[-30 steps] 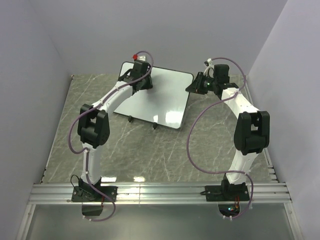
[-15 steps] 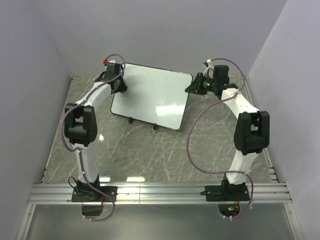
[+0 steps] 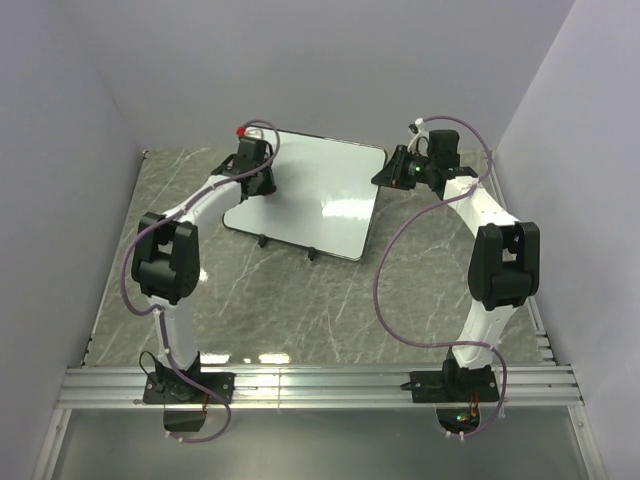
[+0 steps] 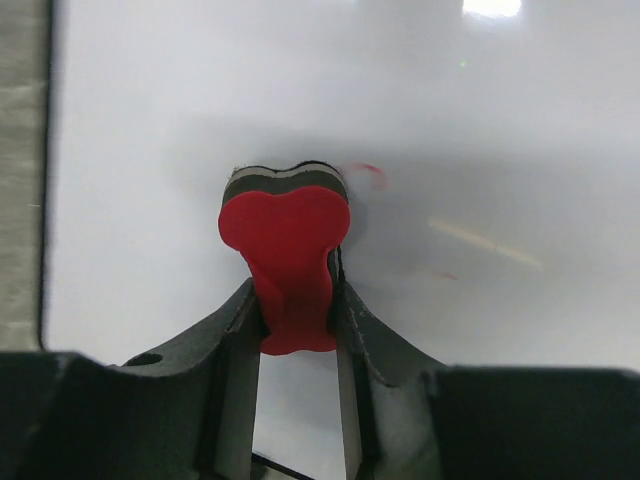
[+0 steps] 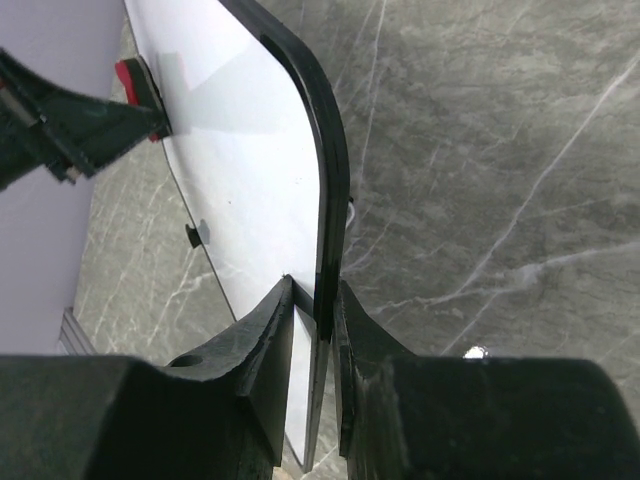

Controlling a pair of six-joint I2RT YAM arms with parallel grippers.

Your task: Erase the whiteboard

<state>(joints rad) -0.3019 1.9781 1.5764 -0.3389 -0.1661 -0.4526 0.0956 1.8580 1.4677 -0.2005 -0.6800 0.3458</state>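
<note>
I need to release the red eraser from my left gripper on the grey marble [image 3: 234, 298] between the whiteboard and the aluminium rail.
The whiteboard [image 3: 320, 195] lies tilted at the back of the table, white and glossy in a thin black frame. My left gripper [image 3: 250, 172] is over its far left part, shut on a red bow-shaped eraser [image 4: 285, 230] whose dark pad presses against the board [image 4: 480, 120]. Faint reddish smears [image 4: 370, 173] remain just right of the eraser. My right gripper [image 5: 315, 295] is shut on the board's black frame [image 5: 325, 150] at its right edge [image 3: 385, 170]. The right wrist view also shows the eraser [image 5: 135, 85] across the white surface [image 5: 230, 150].
The grey marble table [image 3: 300, 310] surrounds the board. Two small black feet [image 3: 262, 238] [image 3: 310, 252] stick out at the board's near edge. Grey walls close in on three sides, and an aluminium rail [image 3: 320, 385] runs along the near edge.
My left gripper swept left across the board with the eraser, then came back to the right a little. The right gripper has kept its hold on the board's edge.
</note>
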